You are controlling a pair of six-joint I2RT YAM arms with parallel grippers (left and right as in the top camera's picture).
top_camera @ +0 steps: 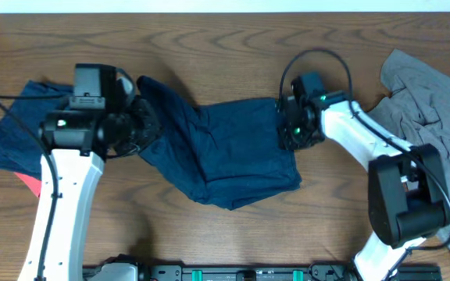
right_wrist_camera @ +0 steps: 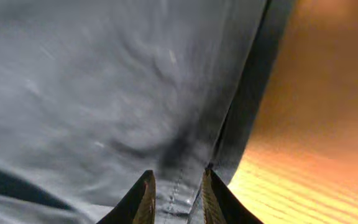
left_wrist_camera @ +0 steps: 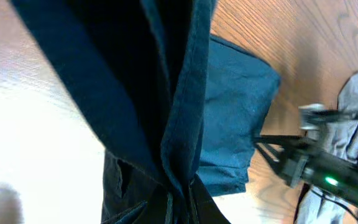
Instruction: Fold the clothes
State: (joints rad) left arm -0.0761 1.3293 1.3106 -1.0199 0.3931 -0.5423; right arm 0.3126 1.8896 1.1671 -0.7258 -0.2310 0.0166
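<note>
I will let go of the navy garment's lifted end with my left gripper on the garment's opposite edge (top_camera: 278, 129) (left_wrist_camera: 258, 126) beside my right gripper.
A dark navy garment (top_camera: 233, 152) lies spread across the middle of the table. My left gripper (top_camera: 141, 129) is shut on its left end, and the cloth is bunched and lifted there. In the left wrist view the cloth (left_wrist_camera: 235, 112) hangs in folds from the jaws (left_wrist_camera: 179, 208). My right gripper (top_camera: 291, 129) is at the garment's right edge. In the right wrist view its fingers (right_wrist_camera: 176, 193) are part open over the hem of the cloth (right_wrist_camera: 104, 81). A second navy garment (top_camera: 14, 129) lies folded flat at the far left. A light grey garment (top_camera: 428, 86) lies at the far right.
Something red (top_camera: 28, 183) pokes out from under the left navy garment. The right arm's base (top_camera: 405, 199) stands over the grey garment's lower part. Bare wooden tabletop (top_camera: 209, 47) shows behind and in front of the middle garment.
</note>
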